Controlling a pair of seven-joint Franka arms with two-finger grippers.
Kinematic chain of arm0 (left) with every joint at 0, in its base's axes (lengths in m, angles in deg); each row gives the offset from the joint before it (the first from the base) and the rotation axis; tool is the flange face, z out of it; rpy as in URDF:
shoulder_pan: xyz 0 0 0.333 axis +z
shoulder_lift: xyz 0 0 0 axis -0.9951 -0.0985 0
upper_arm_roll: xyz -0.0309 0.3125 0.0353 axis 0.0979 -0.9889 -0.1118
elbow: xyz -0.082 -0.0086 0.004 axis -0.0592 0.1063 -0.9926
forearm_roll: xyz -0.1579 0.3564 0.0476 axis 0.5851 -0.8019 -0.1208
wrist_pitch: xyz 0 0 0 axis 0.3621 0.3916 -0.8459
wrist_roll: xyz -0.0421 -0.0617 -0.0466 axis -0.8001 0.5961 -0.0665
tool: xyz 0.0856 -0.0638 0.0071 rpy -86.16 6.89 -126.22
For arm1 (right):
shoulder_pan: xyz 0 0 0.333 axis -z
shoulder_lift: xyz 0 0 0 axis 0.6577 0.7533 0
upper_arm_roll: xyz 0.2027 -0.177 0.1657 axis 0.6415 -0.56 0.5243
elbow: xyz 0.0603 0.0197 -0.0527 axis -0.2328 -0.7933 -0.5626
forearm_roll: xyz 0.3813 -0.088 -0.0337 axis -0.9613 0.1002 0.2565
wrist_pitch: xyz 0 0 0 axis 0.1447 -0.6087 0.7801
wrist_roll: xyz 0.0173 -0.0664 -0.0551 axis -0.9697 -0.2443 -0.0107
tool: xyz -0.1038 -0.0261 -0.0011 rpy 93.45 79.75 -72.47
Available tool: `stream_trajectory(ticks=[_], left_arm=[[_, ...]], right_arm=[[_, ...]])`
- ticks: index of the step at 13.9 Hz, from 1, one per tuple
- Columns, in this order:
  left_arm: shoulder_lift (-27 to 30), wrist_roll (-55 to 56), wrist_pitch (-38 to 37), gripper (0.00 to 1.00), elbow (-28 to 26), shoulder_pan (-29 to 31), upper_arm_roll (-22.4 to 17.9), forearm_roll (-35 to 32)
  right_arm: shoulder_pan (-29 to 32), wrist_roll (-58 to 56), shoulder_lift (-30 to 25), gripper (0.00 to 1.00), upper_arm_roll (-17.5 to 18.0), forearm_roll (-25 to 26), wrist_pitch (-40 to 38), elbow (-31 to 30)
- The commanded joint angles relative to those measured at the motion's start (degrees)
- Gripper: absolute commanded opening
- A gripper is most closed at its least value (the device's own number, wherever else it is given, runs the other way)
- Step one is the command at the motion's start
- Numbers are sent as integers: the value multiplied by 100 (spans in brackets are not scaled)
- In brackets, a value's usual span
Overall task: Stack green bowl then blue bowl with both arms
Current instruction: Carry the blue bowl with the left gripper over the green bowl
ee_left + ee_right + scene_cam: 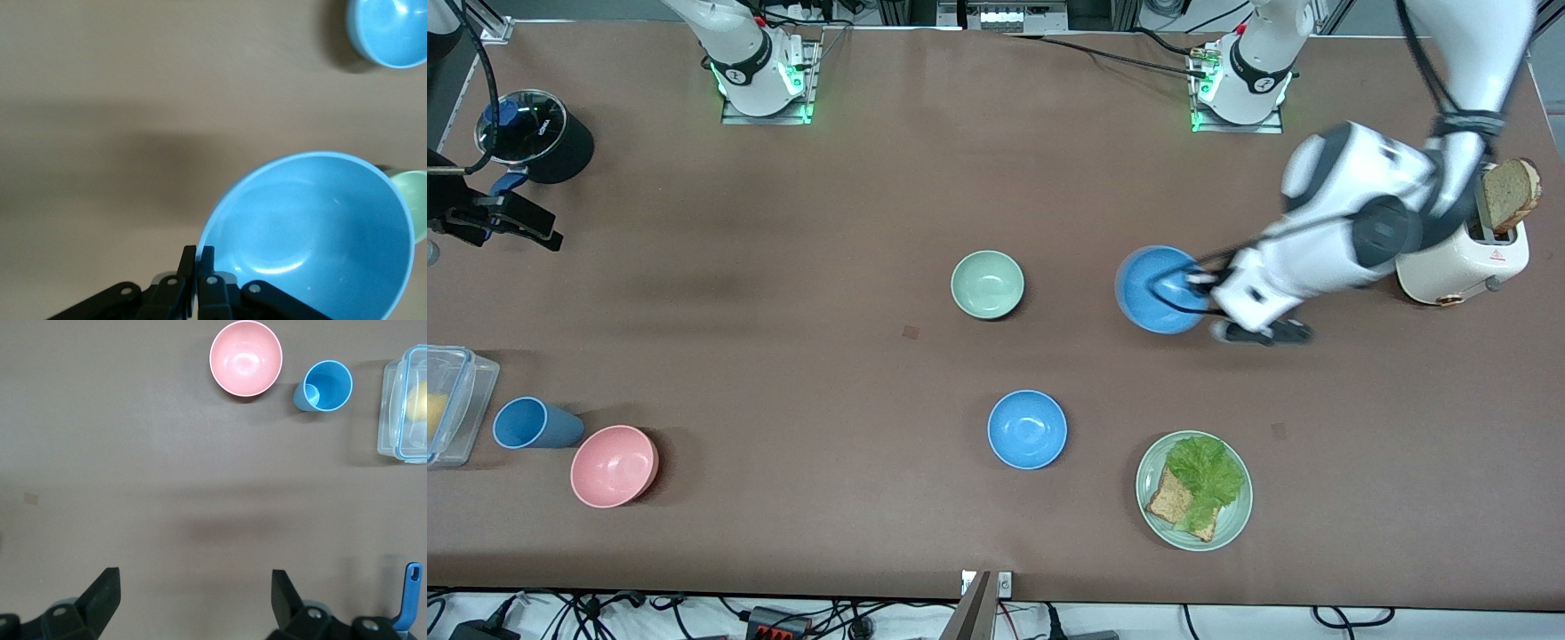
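The robot's left gripper will release the blue bowl inside the green bowl [987, 283] [414, 205], so that it nests there.
My left gripper [1199, 286] is shut on the rim of a blue bowl [1158, 290] and holds it tilted above the table, between the green bowl [987, 284] and the toaster. In the left wrist view its fingers [191, 261] pinch the rim of this blue bowl [313, 233]; the green bowl [415, 199] shows just past it, and the second blue bowl [390, 30] farther off. That second blue bowl [1027, 429] sits on the table nearer the front camera than the green bowl. My right gripper [511, 215] waits open and empty at the right arm's end of the table [197, 577].
A white toaster [1463, 262] with bread stands at the left arm's end. A green plate [1232, 520] with lettuce and toast lies near the front edge. A pink bowl [614, 465], blue cup [529, 423], clear container [449, 404] and black pot [538, 133] stand at the right arm's end.
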Motion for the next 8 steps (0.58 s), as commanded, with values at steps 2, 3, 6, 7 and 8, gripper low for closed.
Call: stream_trajectory(ticks=[2, 3, 6, 7, 8], left_arm=[[15, 2306, 873, 1, -486, -83, 916, 76], [15, 2975, 1381, 1, -705, -363, 944, 76], [-160, 4244, 2176, 1, -927, -1165, 892, -12], [-222, 4360, 2291, 1, -927, -1201, 892, -12], [-275, 4483, 2440, 1, -936, -1332, 883, -12]], right_arm=[[-9, -92, -95, 100, -27, 12, 11, -107], [-9, -92, -86, 100, -27, 12, 20, -107], [-9, -92, -86, 100, -27, 12, 28, -107], [-9, -83, -86, 100, -27, 12, 20, -107], [-9, -92, -86, 100, -27, 12, 20, -107]])
